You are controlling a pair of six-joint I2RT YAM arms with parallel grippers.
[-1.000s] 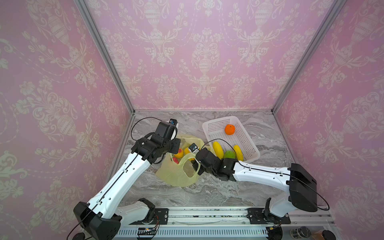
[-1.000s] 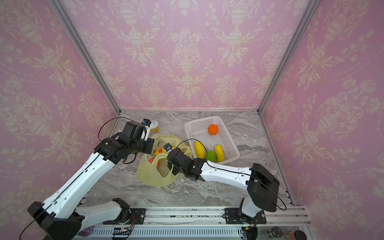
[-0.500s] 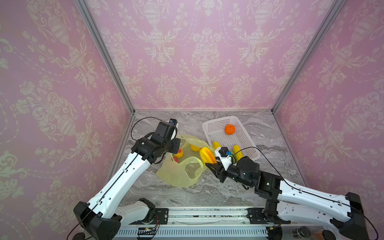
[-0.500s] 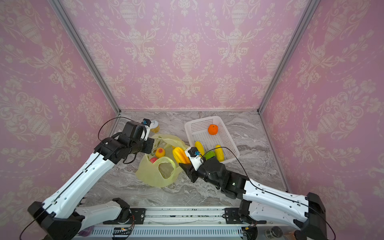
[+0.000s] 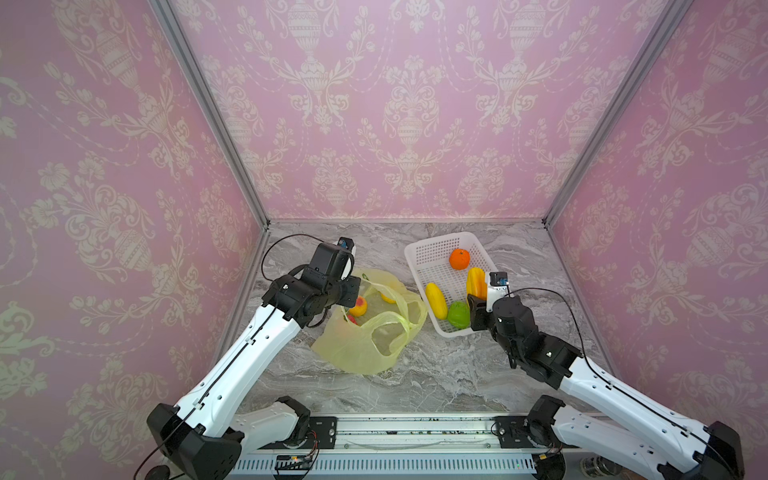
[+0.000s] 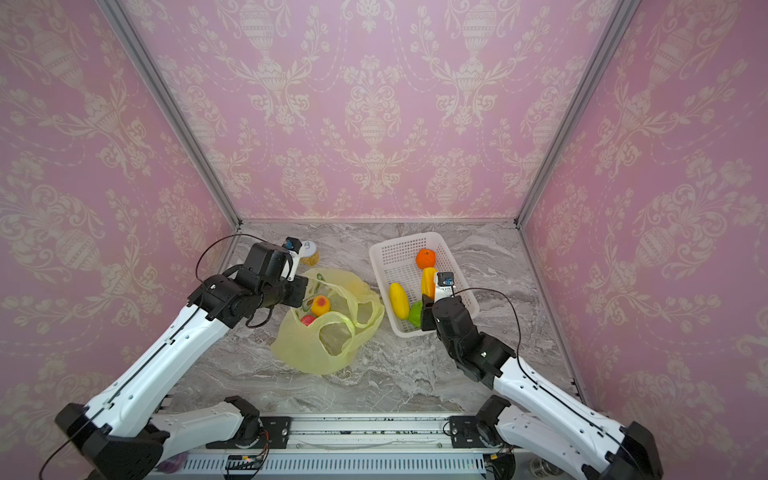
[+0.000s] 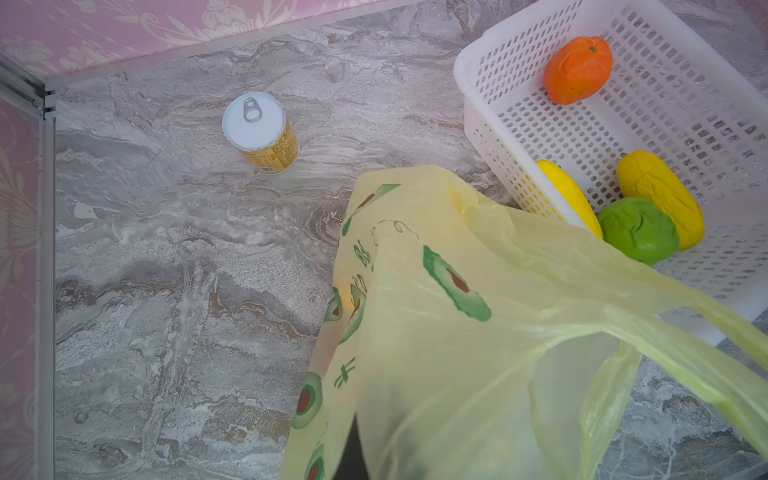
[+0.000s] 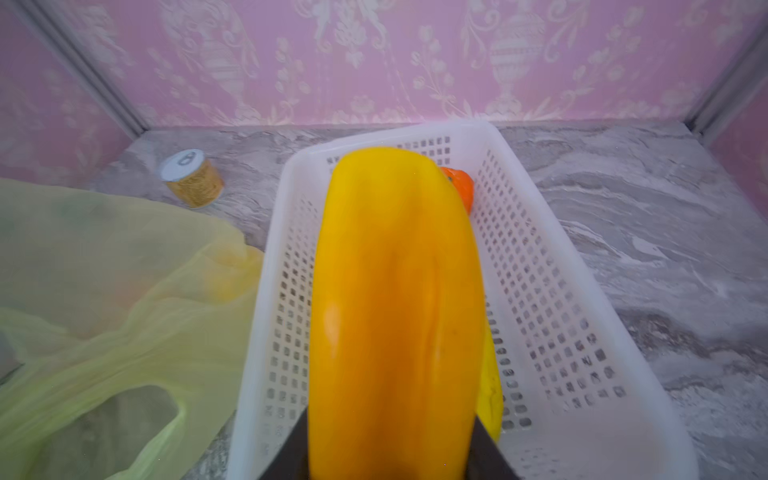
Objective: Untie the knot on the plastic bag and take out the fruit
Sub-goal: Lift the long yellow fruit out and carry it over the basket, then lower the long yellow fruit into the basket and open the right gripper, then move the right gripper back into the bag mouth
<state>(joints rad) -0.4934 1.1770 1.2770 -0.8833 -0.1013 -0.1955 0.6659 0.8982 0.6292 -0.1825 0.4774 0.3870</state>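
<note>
The long yellow fruit, now held above the basket, will be let go by my right gripper inside the basket's side [image 5: 481,297] [image 8: 518,384] farthest from the bag.
The yellow-green plastic bag [image 5: 365,345] [image 6: 328,353] lies open on the marble. No knot shows on it, and its two handle loops hang loose and apart. My left gripper [image 5: 347,301] [image 6: 301,299] [image 7: 374,457] is shut on the bag's rim, with the film draped over its jaws. A round yellow-orange fruit [image 5: 358,306] [image 6: 321,305] and a pink-red fruit [image 5: 352,319] sit inside the bag. My right gripper [image 5: 476,299] [image 6: 428,307] [image 8: 390,457] is shut on a long yellow fruit [image 5: 476,282] [image 8: 395,291], held above the basket.
The white perforated basket [image 5: 419,249] [image 6: 386,245] [image 7: 469,83] [image 8: 270,291] holds an orange fruit [image 5: 459,259], two yellow fruits [image 5: 435,300] and a green fruit [image 5: 458,314]. A white-lidded gold can [image 6: 309,253] [image 7: 262,133] [image 8: 193,178] stands behind the bag. Pink walls enclose three sides.
My right gripper has come out of the bag with the long yellow fruit and swung right to above the basket. The left gripper has kept its hold on the bag.
</note>
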